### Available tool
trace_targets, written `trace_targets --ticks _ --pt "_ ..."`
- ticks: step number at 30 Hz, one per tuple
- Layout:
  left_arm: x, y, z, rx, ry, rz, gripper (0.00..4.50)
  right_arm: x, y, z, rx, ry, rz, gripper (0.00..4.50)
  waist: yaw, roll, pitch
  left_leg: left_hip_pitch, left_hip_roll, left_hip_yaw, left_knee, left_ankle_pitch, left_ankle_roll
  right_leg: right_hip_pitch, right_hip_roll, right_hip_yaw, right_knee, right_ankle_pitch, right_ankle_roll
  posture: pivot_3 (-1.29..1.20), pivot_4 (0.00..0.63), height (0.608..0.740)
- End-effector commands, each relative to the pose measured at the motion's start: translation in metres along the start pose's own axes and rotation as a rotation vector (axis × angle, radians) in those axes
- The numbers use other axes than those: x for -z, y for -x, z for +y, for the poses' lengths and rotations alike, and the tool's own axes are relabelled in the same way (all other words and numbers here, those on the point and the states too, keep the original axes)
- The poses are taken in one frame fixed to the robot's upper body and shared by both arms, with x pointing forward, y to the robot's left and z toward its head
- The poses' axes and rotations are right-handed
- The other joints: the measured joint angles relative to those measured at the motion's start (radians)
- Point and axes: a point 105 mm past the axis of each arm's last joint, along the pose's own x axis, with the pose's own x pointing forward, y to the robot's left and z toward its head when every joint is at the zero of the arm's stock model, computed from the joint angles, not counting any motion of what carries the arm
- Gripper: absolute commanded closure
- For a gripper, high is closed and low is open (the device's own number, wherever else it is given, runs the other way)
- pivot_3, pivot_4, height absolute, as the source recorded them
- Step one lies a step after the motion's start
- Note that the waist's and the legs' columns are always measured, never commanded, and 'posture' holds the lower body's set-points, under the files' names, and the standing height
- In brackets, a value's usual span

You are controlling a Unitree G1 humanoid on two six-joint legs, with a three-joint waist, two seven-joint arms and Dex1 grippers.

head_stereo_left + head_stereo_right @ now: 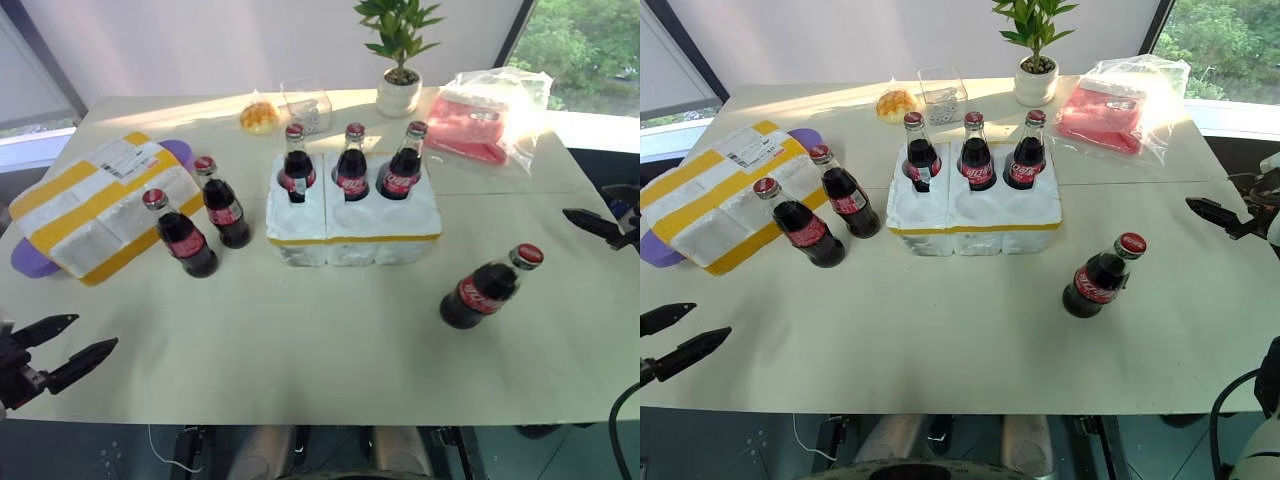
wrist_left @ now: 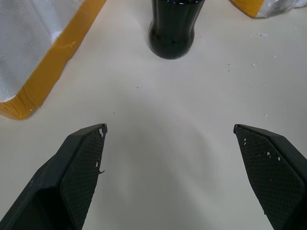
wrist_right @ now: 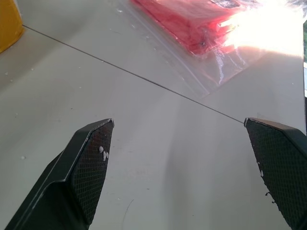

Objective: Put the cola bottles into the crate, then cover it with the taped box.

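Note:
The left gripper will next close on the red label (image 1: 187, 243) of the nearer cola bottle beside the taped box.
The crate (image 1: 352, 250), a white foam block with a thin yellow band, sits mid-table. Three cola bottles (image 1: 351, 165) stand in its back row; the front holes look empty. Two more bottles (image 1: 183, 235) (image 1: 224, 205) stand left of it, beside the taped box (image 1: 95, 205). Another bottle (image 1: 488, 288) stands alone to the crate's front right. My left gripper (image 1: 95, 333) hangs open at the table's near left edge, facing a bottle's base (image 2: 173, 28) some way off. Out at the far right, my right gripper (image 3: 180, 122) is open over bare table.
A purple object (image 1: 28, 262) lies under the taped box. Along the back stand a potted plant (image 1: 399, 60), a clear container (image 1: 306, 105) and a yellow item (image 1: 259, 117). A red pack in a clear bag (image 1: 480, 125) lies back right.

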Motion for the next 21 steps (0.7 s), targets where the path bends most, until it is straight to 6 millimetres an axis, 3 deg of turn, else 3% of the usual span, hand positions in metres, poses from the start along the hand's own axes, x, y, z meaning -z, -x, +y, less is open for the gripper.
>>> trace_targets --ticks 1,9,13,16,21 --pt "-0.004 -0.001 0.002 -0.006 -0.033 -0.004 0.07 -0.015 0.011 -0.011 0.041 0.011 -0.048 0.00 0.000 0.000 0.000 0.000 0.000 0.000 0.000 0.000 0.000 0.000 0.000 0.000 0.000 0.000 0.000 0.00 0.150 0.740" --pt "-0.009 0.000 0.013 -0.049 -0.003 -0.050 0.07 -0.015 0.011 -0.011 0.030 -0.042 -0.060 0.00 0.000 0.000 0.000 0.000 0.000 0.001 0.000 0.000 0.000 0.000 0.001 0.002 0.000 0.000 0.000 0.00 0.150 0.740" --pt "-0.025 -0.002 0.014 -0.060 -0.008 -0.111 0.07 -0.021 0.010 -0.010 0.013 -0.045 -0.075 0.00 0.000 0.000 0.000 0.000 0.000 0.001 0.000 0.000 0.000 -0.001 0.001 0.002 0.000 0.000 0.000 0.00 0.150 0.740" --pt "-0.043 -0.002 0.009 -0.020 -0.002 -0.173 0.07 -0.037 0.010 -0.010 -0.010 -0.055 -0.119 0.00 -0.001 0.000 0.000 0.000 0.000 0.001 0.001 0.000 0.000 -0.001 0.001 0.002 0.001 0.000 0.000 0.00 0.150 0.740" --pt "-0.061 -0.008 0.000 0.059 0.018 -0.226 0.07 -0.090 0.010 0.005 -0.212 -0.045 -0.213 0.00 -0.004 0.001 0.001 0.001 0.003 0.003 0.001 0.000 0.000 -0.001 0.008 0.006 0.001 0.001 -0.001 0.00 0.150 0.740"
